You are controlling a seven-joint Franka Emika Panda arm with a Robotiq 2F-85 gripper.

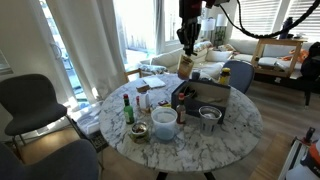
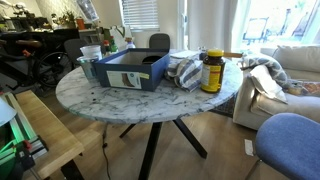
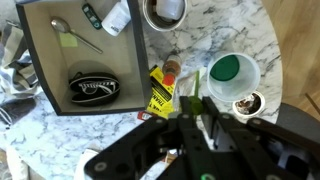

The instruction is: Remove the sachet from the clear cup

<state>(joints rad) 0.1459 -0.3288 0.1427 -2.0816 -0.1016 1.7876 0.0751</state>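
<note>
Next, my gripper lets go of the sachet on the marble table (image 3: pixel 136 117), next to the far corner of the dark open box.
The clear cup (image 1: pixel 165 121) stands near the front of the round marble table. From above it is a whitish ring (image 3: pixel 251 78) with a round green patch inside. No sachet shows in the cup. My gripper (image 1: pixel 187 46) hangs high above the table. In the wrist view its fingertips (image 3: pixel 196 105) stand close together, left of the cup. A small whitish and green sachet shows in the narrow gap between them. I see the sachet held between the fingers.
A dark open box (image 1: pixel 200 97) (image 3: pixel 40 70) holds a spoon and a pouch. Near the cup are a metal bowl (image 1: pixel 209 115) (image 3: pixel 165 12), a small dish (image 1: pixel 139 131) (image 3: pixel 247 104), a red-capped brown bottle (image 3: pixel 160 92) and a green bottle (image 1: pixel 127 112). A jar (image 2: pixel 211 70) stands at the far edge.
</note>
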